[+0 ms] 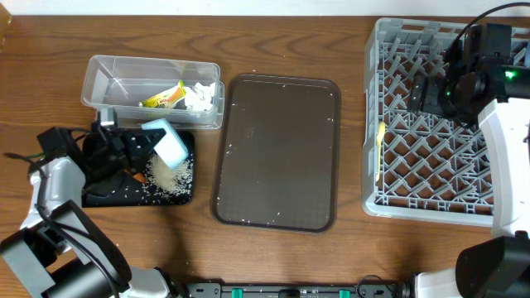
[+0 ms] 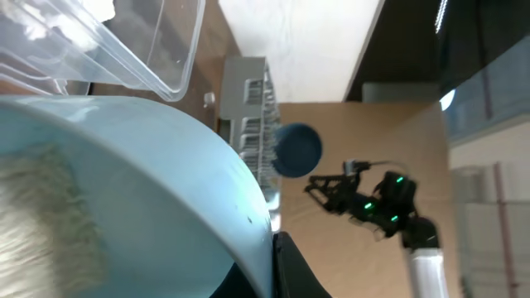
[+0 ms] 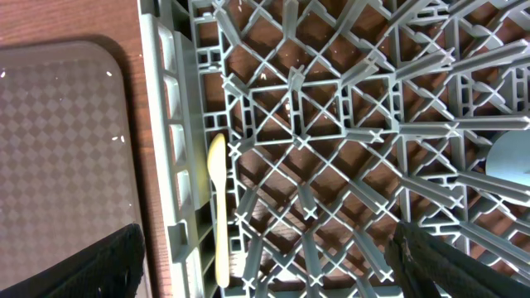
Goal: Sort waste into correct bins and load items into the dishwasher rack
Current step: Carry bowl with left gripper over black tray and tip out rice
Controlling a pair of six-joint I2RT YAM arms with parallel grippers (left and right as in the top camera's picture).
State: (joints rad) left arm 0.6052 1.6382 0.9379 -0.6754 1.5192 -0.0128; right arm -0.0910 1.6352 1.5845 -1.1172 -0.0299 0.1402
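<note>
Next, I release the light blue bowl from my left gripper on the far half of the dark brown serving tray point(image 1: 287, 122).
My left gripper point(image 1: 139, 146) is shut on the rim of the light blue bowl point(image 1: 170, 142), which tilts over the black tray point(image 1: 108, 192). Rice point(image 1: 170, 174) and an orange stick point(image 1: 137, 176) lie in that tray. In the left wrist view the bowl point(image 2: 124, 190) fills the lower left of the frame with rice point(image 2: 41, 215) still inside it, and its rim sits at my gripper point(image 2: 269, 265). The clear tub point(image 1: 99, 79) holds a yellow-green wrapper point(image 1: 163, 98) and white tissue point(image 1: 199, 98). My right gripper point(image 3: 273, 273) hangs open over the grey rack point(image 3: 331, 124). A pale yellow spoon point(image 3: 218, 207) lies along the rack's left edge.
The dark brown serving tray point(image 1: 277, 151) lies between the bins and the rack point(image 1: 373, 165), with a few rice grains on it. A dark blue plate point(image 2: 296, 149) shows by the rack in the left wrist view. A pale blue rounded piece point(image 3: 509, 157) sits in the rack.
</note>
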